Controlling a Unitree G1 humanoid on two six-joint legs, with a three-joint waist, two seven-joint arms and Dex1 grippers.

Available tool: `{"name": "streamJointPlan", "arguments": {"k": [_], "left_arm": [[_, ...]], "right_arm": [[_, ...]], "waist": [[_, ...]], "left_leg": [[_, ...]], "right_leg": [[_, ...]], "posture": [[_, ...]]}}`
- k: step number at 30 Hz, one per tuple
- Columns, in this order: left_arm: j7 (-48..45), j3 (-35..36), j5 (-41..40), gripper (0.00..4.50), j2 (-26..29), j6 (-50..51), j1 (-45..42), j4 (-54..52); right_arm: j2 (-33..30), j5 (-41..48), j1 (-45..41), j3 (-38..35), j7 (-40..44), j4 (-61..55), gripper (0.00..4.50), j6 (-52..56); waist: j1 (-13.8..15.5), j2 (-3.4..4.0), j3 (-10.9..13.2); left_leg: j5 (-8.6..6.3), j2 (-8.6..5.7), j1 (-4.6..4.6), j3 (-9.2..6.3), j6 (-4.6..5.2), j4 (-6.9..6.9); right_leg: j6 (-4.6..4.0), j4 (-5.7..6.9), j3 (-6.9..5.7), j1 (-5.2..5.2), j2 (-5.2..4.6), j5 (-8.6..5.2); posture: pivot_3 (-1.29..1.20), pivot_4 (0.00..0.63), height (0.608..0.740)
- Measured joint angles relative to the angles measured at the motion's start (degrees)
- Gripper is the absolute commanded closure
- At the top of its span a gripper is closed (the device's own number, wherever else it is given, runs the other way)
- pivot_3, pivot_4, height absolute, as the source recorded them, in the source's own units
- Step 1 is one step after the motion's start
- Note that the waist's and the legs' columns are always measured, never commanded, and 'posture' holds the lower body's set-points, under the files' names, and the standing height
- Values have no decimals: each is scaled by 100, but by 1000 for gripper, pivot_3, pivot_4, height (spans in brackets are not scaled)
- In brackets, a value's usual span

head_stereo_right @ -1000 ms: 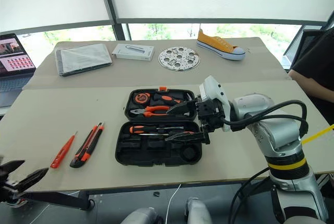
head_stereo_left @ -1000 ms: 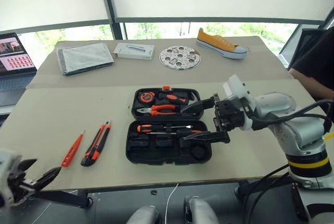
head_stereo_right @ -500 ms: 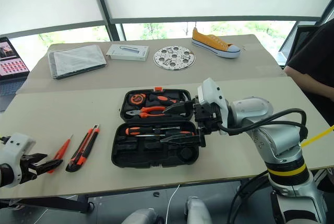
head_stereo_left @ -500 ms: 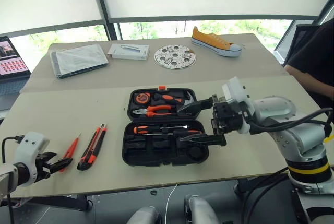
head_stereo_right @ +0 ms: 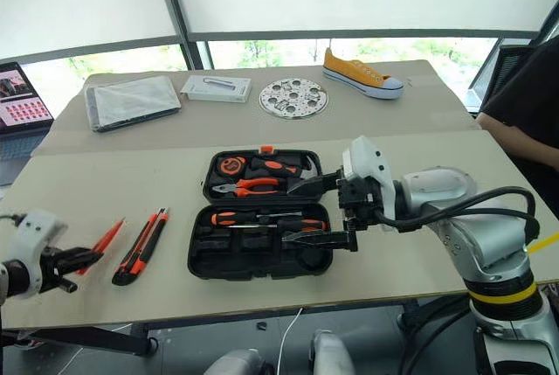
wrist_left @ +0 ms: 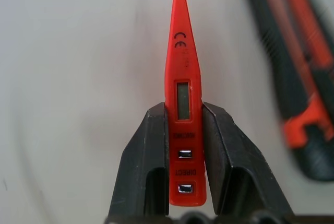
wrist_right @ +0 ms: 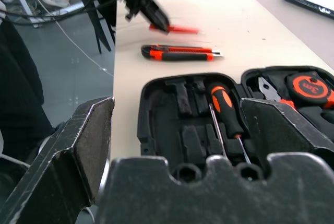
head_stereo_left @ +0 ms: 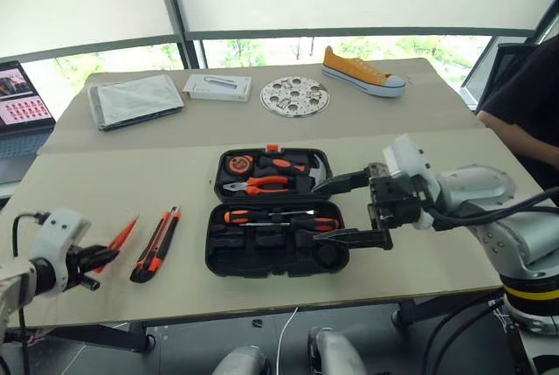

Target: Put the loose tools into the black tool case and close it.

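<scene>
The robot's left gripper should release the orange tester screwdriver in the case's near half point(head_stereo_left: 251, 232), next to the two black-and-orange screwdrivers.
The black tool case point(head_stereo_left: 215, 257) lies open at the table's middle, with two black-and-orange screwdrivers point(head_stereo_left: 262, 216) in its near half and pliers, hammer and tape measure in its far half. At the table's near left, my left gripper point(head_stereo_left: 98, 256) is shut on the rear end of the slim orange tester screwdriver point(wrist_left: 181, 78), whose tip points away from the gripper. The orange-black utility knife point(head_stereo_left: 157, 242) lies just right of it on the table. My right gripper point(head_stereo_left: 339, 211) hangs open over the case's right side, nothing between its fingers point(wrist_right: 78, 145).
Along the far edge lie a grey folded cloth point(head_stereo_left: 135, 100), a white box point(head_stereo_left: 217, 86), a perforated round disc point(head_stereo_left: 295, 95) and a yellow sneaker point(head_stereo_left: 362, 72). A laptop point(head_stereo_left: 22, 100) stands far left. A person point(head_stereo_left: 524, 104) sits at the right.
My left gripper came in over the table's near left corner to the tester screwdriver and shut on its rear end. The right gripper stayed open over the case.
</scene>
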Motion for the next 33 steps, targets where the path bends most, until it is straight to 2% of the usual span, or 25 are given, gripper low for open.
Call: {"name": "streamJointPlan", "arguments": {"k": [2, 3, 6, 11, 15, 18, 23, 32, 33], "left_arm": [[-651, -225, -280, 4044, 281, -343, -540, -329], [-1075, -639, -348, 4044, 440, -520, -1029, -449], [-1732, -1735, -270, 4044, 463, -806, -1981, -450], [-2474, -3357, 435, 4044, 78, -1358, -3001, 185], [-2621, -4235, 1142, 4044, -400, -1650, -3520, 799], [-2553, -4537, 1451, 4044, -663, -1584, -3718, 1059], [-2536, -4641, 1513, 4044, -915, -1121, -3833, 1050], [-2620, -4754, 1756, 4044, -956, -1345, -3832, 1128], [-2629, -4754, 1762, 3544, -961, -1373, -3832, 1138]], "right_arm": [[-137, 10, 269, -152, -44, -159, 0, -7], [-240, 2, 517, -231, -71, -244, 0, -19], [-330, -8, 877, -331, -148, -405, 0, -31], [-361, 10, 1231, -554, -504, -677, 0, -28], [-367, 36, 1582, -749, -790, -975, 0, -22], [-364, 135, 1770, -827, -966, -1129, 0, -12], [-337, 237, 1872, -893, -1311, -1302, 0, -11], [-332, 438, 1878, -967, -1601, -1357, 0, -8], [-332, 451, 1878, -967, -1614, -1357, 0, -8]], "waist": [[-11, -1, -1], [-18, 0, 0], [-69, 2, 1], [-179, -2, 4], [-127, -5, 6], [-97, -7, 7], [-87, -9, 8], [-63, -10, 8], [-62, -10, 8]], "left_leg": [[-3, -15, 0, 2, 5, 1], [-4, -18, -1, 2, 7, -4], [-4, -19, -5, 8, 7, -10], [-5, -3, -12, 14, 3, 4], [-4, 8, -21, 12, 4, 22], [21, 8, -23, 12, 50, 27], [22, 5, -38, 12, 53, 32], [22, 5, -45, 12, 53, 47], [22, 5, -45, 12, 53, 47]], "right_leg": [[2, -1, -6, -1, -9, 1], [5, -2, -11, 0, -12, 2], [4, -5, -30, -3, -18, 4], [-17, -11, -25, -14, -26, 2], [-23, -4, 2, -14, -13, 8], [-20, 0, 8, -16, -8, 9], [-20, 0, 5, -34, -6, 10], [-20, 3, 7, -37, -7, 11], [-20, 3, 7, -37, -7, 11]], "posture": [[0, 150, 737], [0, 150, 737], [0, 150, 737], [0, 150, 737], [0, 150, 737], [0, 150, 737], [0, 150, 737], [0, 150, 737], [0, 150, 737]]}}
